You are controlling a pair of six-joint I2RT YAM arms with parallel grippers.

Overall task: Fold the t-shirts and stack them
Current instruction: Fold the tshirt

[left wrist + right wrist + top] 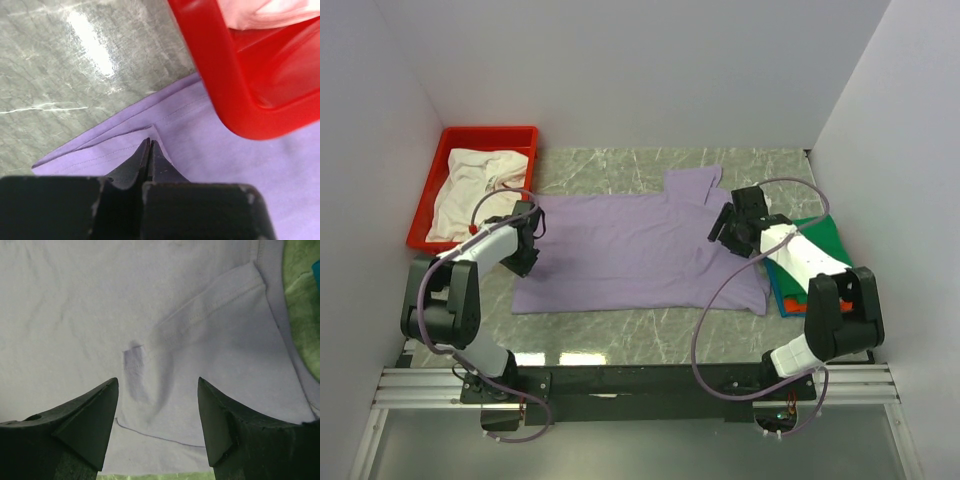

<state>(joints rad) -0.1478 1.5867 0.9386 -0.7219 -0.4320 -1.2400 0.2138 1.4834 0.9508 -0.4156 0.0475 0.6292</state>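
The corner of the lavender t-shirt's top layer lies flat just beyond my closed fingers, so my left gripper needs to open and pinch that corner (152,131) before folding.
The pale lavender t-shirt (630,250) lies spread flat across the middle of the table. My left gripper (528,240) is at its left edge, next to the red tray. In the left wrist view the jaws (149,143) are pressed shut, and the lavender cloth (100,150) puckers into a small ridge at their tips. My right gripper (722,228) hovers over the shirt's right side, open and empty (157,390), with the lavender cloth (100,300) below it. The white t-shirt (470,185) lies crumpled in the tray. The folded green t-shirt (820,240) tops a stack at the right.
The red plastic tray (485,132) stands at the back left, its corner right beside the left jaws (210,75). The folded stack shows orange (795,300) under my right arm. White walls close in the left, back and right sides.
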